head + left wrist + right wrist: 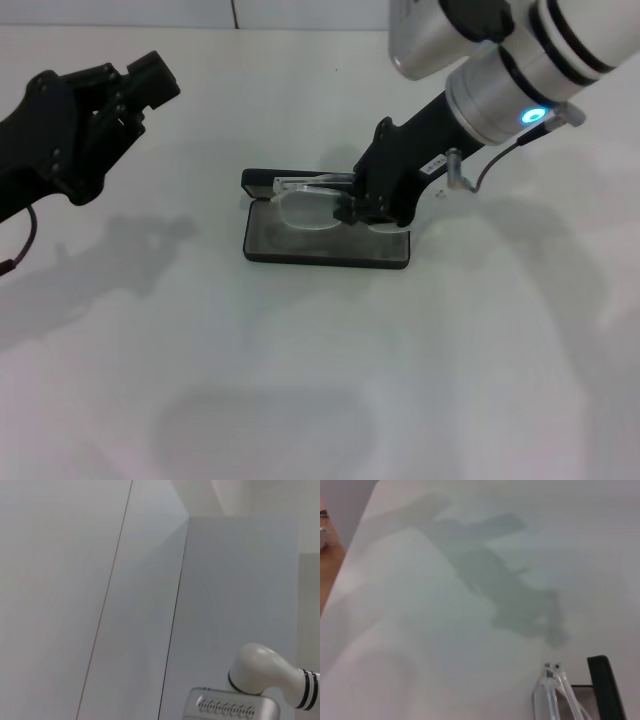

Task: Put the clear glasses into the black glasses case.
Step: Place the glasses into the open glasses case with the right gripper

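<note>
Next, I let go of the clear glasses with my right gripper on the grey lining of the black glasses case's open tray (328, 231).
The black glasses case (300, 250) lies open at the middle of the table, grey lining up, with its lid (262, 181) on the far side. The clear glasses (305, 212) sit over the case's open tray, temple arms folded toward the lid. My right gripper (368, 212) reaches down onto the glasses' middle, at the bridge, and is shut on them there. In the right wrist view the clear temple ends (555, 690) show beside one black case edge (606, 686). My left gripper (148, 85) hangs raised at the far left, well away from the case.
White table (300, 400) all around the case, with the arms' shadows on it. The left wrist view shows only pale wall panels and part of the right arm (260, 672). A table edge and brown floor (330, 570) show in the right wrist view.
</note>
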Tool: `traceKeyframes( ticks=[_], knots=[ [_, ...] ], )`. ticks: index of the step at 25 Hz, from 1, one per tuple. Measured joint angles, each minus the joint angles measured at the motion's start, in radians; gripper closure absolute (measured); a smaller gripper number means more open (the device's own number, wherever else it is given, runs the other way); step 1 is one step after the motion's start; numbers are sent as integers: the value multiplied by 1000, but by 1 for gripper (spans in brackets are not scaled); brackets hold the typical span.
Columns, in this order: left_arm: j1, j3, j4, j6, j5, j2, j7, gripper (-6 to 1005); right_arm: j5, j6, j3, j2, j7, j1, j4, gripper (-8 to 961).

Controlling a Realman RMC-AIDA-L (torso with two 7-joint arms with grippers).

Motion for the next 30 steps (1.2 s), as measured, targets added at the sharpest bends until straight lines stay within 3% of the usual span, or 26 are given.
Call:
traceKeyframes(
  ticks=[5, 15, 30],
  knots=[
    [-6, -1, 0, 1, 0, -6, 15, 923, 18, 65, -57, 0, 4, 25, 73, 837],
    [-15, -21, -26, -4, -4, -14, 26, 923, 41, 185, -193, 0, 0, 24, 98, 837],
    [-19, -39, -63, -2, -5, -18, 55, 924, 122, 234, -199, 0, -85, 65, 203, 838]
  ],
)
